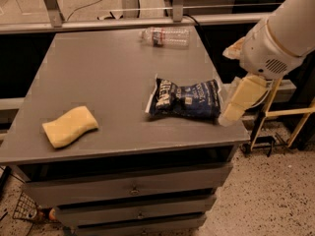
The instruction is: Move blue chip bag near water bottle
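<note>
Next, I move my gripper in over the table and close it on the middle of the blue chip bag (193, 98), between its two ends.
The blue chip bag (184, 100) lies flat on the right side of the grey table (108, 77), near the front edge. The water bottle (165, 36) lies on its side at the table's far edge, well apart from the bag. My gripper (226, 86) is at the table's right edge, just right of the bag. Its cream fingers are spread open and hold nothing. The lower finger (240, 101) hangs beside the bag's right end. The upper finger (234, 48) juts out to the left of the white wrist (280, 38).
A yellow wavy sponge (70, 126) lies at the front left of the table. Drawers (133, 191) sit below the tabletop. A metal rail (123, 22) runs behind the table. A yellow frame (288, 114) stands on the floor to the right.
</note>
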